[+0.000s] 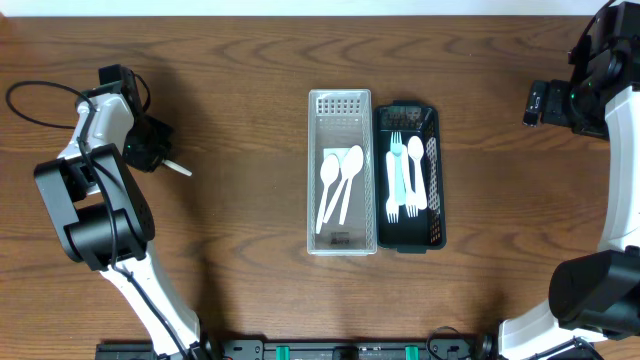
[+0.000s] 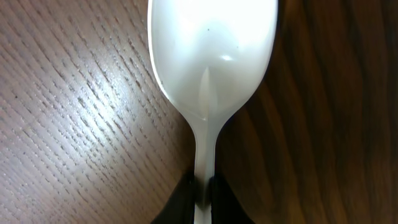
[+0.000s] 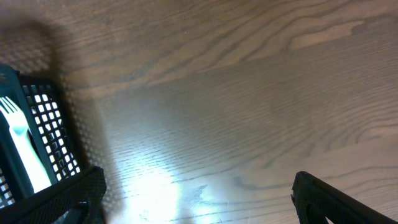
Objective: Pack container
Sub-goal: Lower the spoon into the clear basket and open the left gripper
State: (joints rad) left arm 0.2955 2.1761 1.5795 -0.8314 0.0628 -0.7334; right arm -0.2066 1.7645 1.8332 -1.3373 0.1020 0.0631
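Observation:
I should let go of the white plastic spoon with my left gripper between the two white spoons in the clear tray (image 1: 339, 165).
My left gripper (image 1: 152, 155) is at the far left of the table, shut on the handle of a white plastic spoon (image 2: 211, 68); the spoon's end (image 1: 178, 167) sticks out to the right of the fingers in the overhead view. In the left wrist view the jaws (image 2: 202, 190) pinch the handle, bowl pointing away. A clear tray (image 1: 340, 240) in the middle holds three white spoons (image 1: 340, 180). A black basket (image 1: 432, 120) next to it holds white and teal forks (image 1: 403, 175). My right gripper (image 3: 199, 199) is open and empty at the far right.
A black cable (image 1: 40, 95) loops at the far left behind the left arm. The black basket's corner (image 3: 43, 124) shows at the left of the right wrist view. Bare wooden table lies between the left arm and the trays.

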